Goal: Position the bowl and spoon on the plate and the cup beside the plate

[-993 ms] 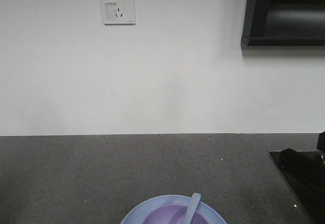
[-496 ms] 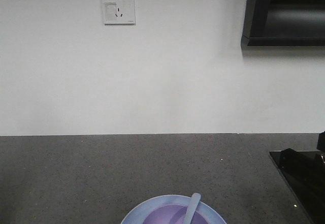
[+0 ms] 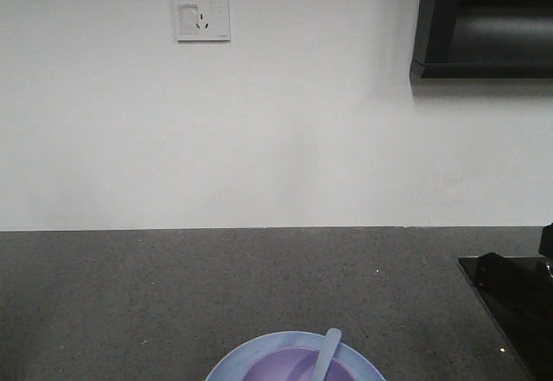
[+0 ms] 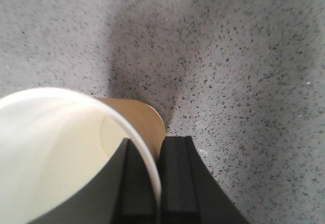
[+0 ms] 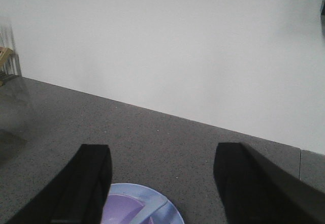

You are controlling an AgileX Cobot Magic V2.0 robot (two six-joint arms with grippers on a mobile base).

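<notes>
My left gripper needs to release the cup on the countertop (image 3: 159, 375) beside the light-blue plate, opposite the black glossy surface.
The light-blue plate (image 3: 226, 362) lies at the near edge of the front view, with the lavender bowl (image 3: 275, 369) on it. A pale spoon (image 3: 327, 352) leans in the bowl, handle pointing away. My right gripper (image 5: 162, 153) is open, off to the side of them; the plate (image 5: 172, 213), bowl (image 5: 122, 211) and spoon (image 5: 152, 211) show between its fingers. In the left wrist view my left gripper (image 4: 155, 145) is shut on the cup (image 4: 51, 148), one finger inside and one outside its rolled rim. The cup is white inside and tan outside, over speckled grey counter (image 4: 244, 56).
The dark speckled countertop (image 3: 173, 286) runs back to a white wall with a socket (image 3: 203, 11). A black glossy surface (image 3: 514, 303) sits at the right edge. A dark cabinet (image 3: 484, 22) hangs at the upper right. A glassy object (image 5: 7, 56) shows at the far left.
</notes>
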